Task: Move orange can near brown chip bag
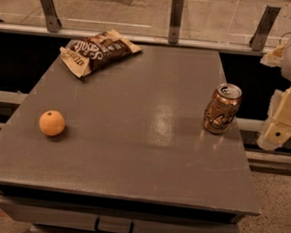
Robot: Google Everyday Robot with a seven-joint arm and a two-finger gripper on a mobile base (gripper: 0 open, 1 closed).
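Next, I grip the upper half [224, 102] of the orange can, just below its silver top.
The orange can [222, 108] stands upright near the right edge of the grey table [134, 137], orange-gold with dark marks and a silver top. The brown chip bag [97, 50] lies flat at the far left corner of the table, dark brown with white lettering. My gripper [282, 122] hangs at the right edge of the view, beyond the table's right side and to the right of the can, not touching it. It holds nothing that I can see.
A round orange fruit [52, 123] sits on the left side of the table. A railing with metal posts [175, 21] runs behind the table. A drawer handle [114, 227] shows below the table's front edge.
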